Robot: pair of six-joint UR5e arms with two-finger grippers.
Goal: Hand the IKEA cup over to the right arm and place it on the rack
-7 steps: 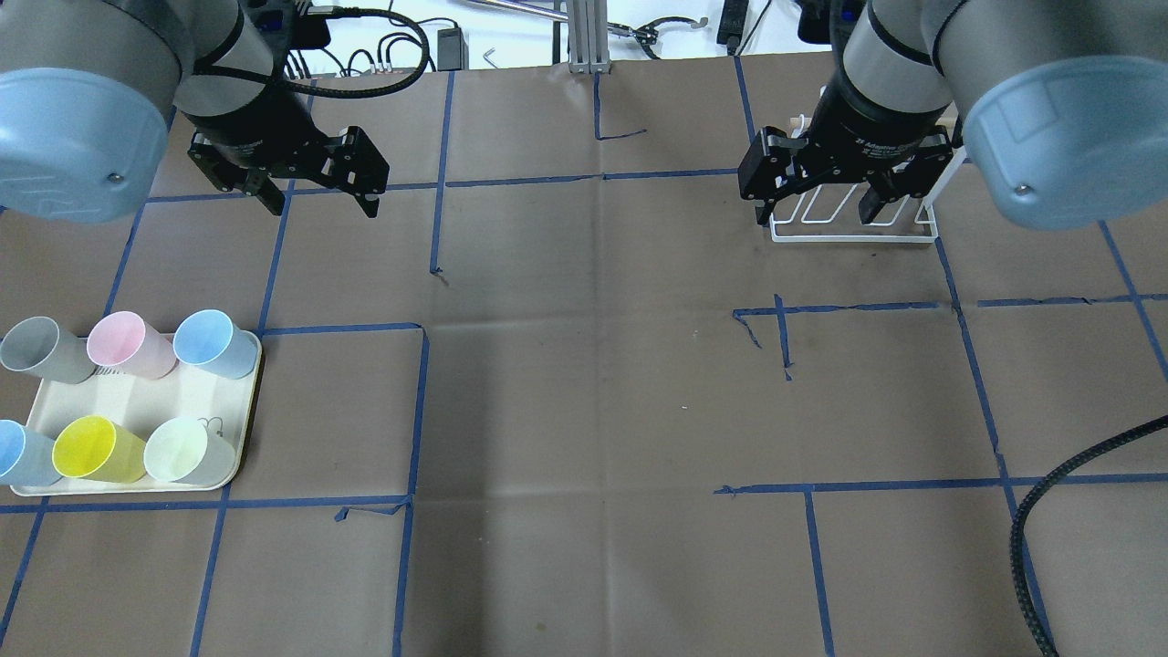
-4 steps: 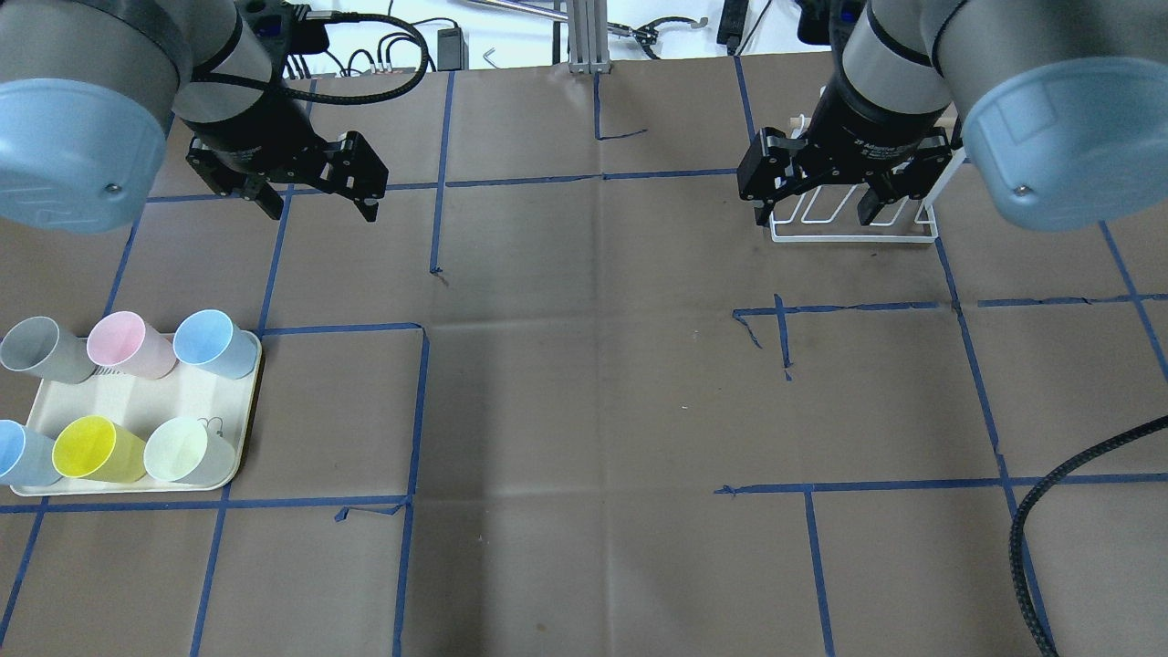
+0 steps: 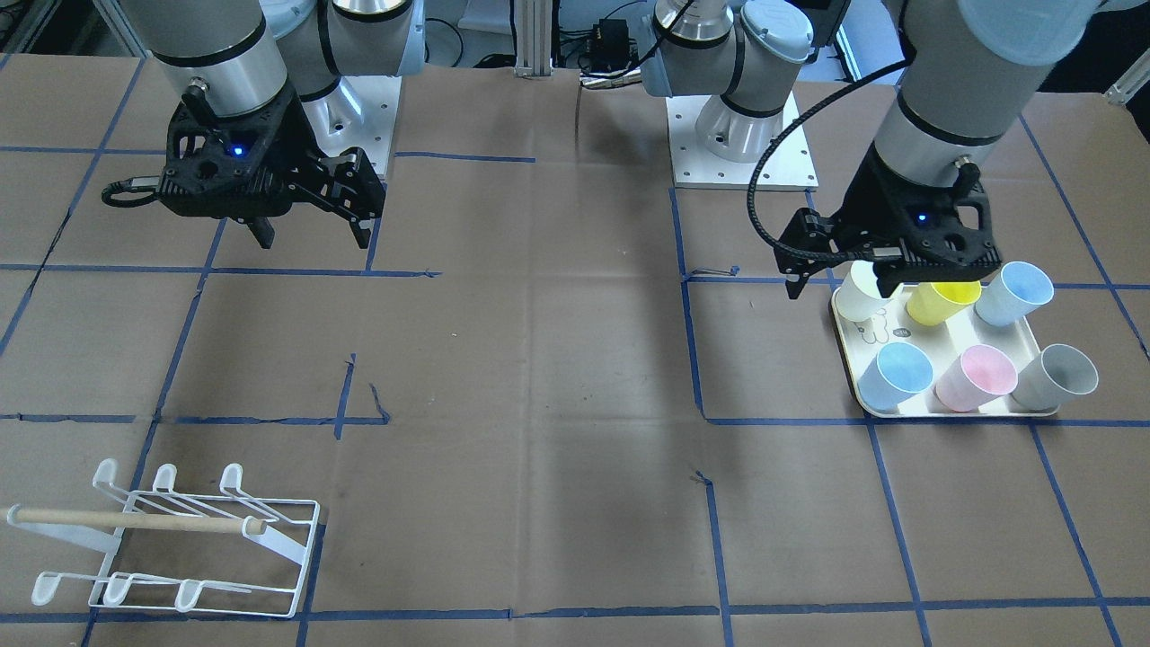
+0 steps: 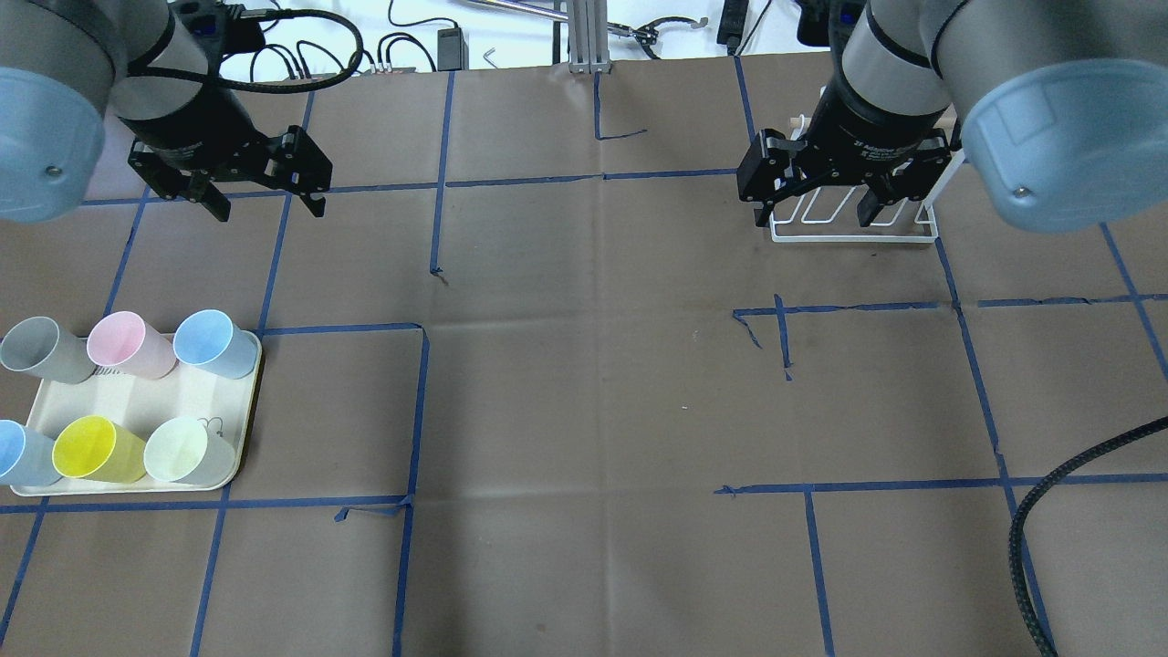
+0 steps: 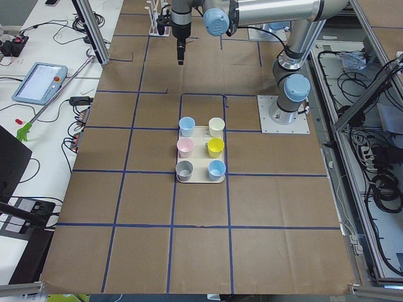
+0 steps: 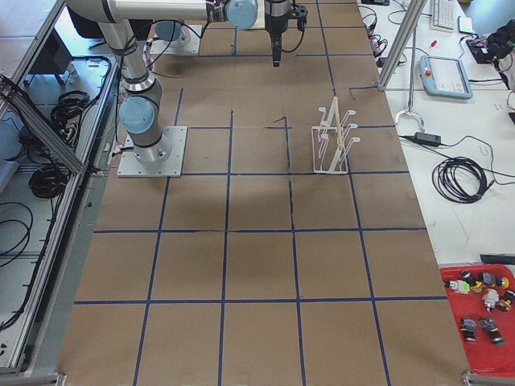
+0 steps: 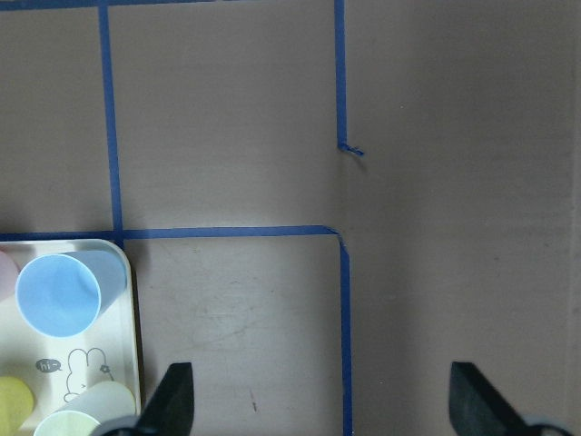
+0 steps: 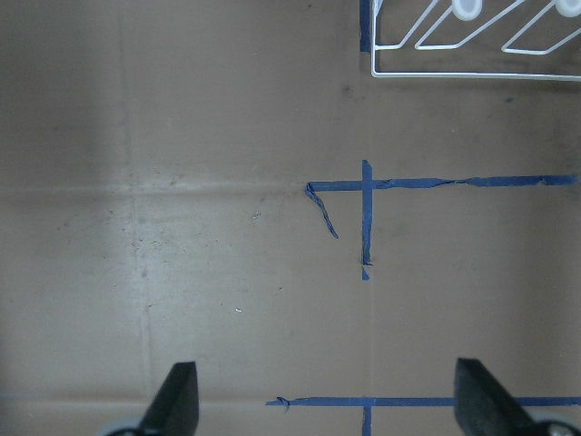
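My left gripper is going to close on the blue cup's rim (image 3: pixel 879 363) (image 7: pixel 99 300), on the side away from the pink cup beside it.
Several pastel cups stand on a cream tray (image 4: pixel 155 397): grey (image 4: pixel 36 349), pink (image 4: pixel 128 344), blue (image 4: pixel 212 343), yellow (image 4: pixel 96 449), pale green (image 4: pixel 187 451) and a second blue one. My left gripper (image 4: pixel 269 205) is open and empty, high above the table. In the left wrist view the tray (image 7: pixel 91 381) and blue cup (image 7: pixel 59 295) lie at the lower left. My right gripper (image 4: pixel 815 217) is open and empty, hovering above the table on my side of the white wire rack (image 4: pixel 853 228). The rack (image 3: pixel 180 539) has a wooden dowel across it.
Brown paper with blue tape lines covers the table. In the front view the left gripper (image 3: pixel 840 286) overlaps the tray's (image 3: pixel 952 412) robot-side end. A black cable (image 4: pixel 1031 538) hangs at the right. The rack's edge shows in the right wrist view (image 8: pixel 472 74).
My left gripper has moved to the left in the overhead view, toward the tray's side of the table. The right arm, the cups and the rack have not moved.
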